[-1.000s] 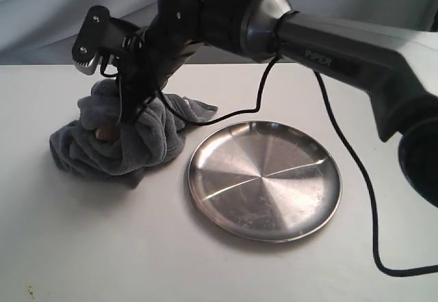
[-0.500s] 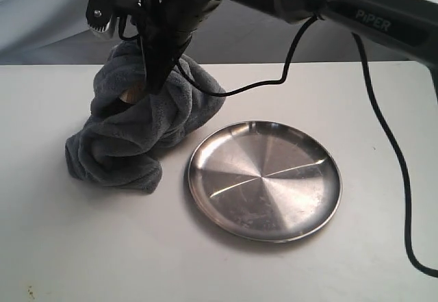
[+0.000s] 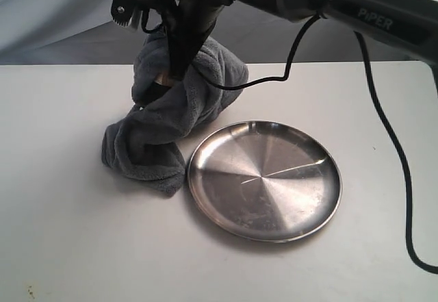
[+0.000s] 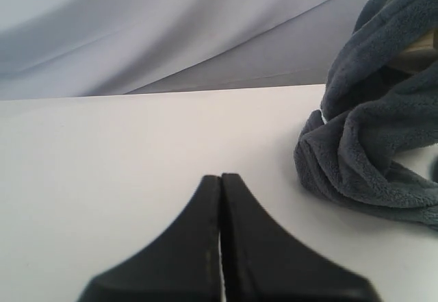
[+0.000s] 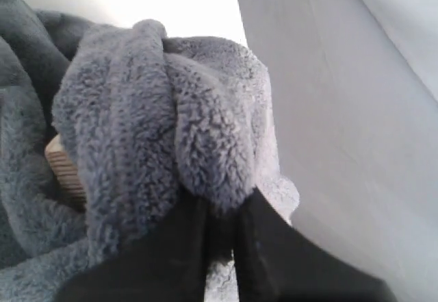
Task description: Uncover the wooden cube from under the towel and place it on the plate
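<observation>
Next, my right gripper lowers the towel, takes its front fold (image 3: 148, 132) and lifts that clear, because the towel's raised folds wrap the wooden cube beside where it holds.
My right gripper (image 3: 175, 64) is shut on a fold of the dark grey towel (image 3: 161, 127) and holds its upper part up off the table. The towel's lower end rests on the table against the left rim of the steel plate (image 3: 274, 185). A tan patch of the wooden cube (image 3: 163, 78) peeks from the raised folds just beside the fingers. The right wrist view shows the gripper (image 5: 222, 206) pinching the towel (image 5: 137, 110), with the cube's grained edge (image 5: 65, 168) between folds. My left gripper (image 4: 220, 177) is shut on nothing, low over the table, left of the towel (image 4: 369, 144).
A white table (image 3: 82, 247) carries everything, with a pale cloth backdrop (image 3: 55, 14) behind it. The right arm's black cable (image 3: 393, 151) hangs down past the plate's right side.
The right gripper has risen and moved right with the towel. The towel's lower end slid right across the table until it reached the plate's rim. The cube rose with the folds.
</observation>
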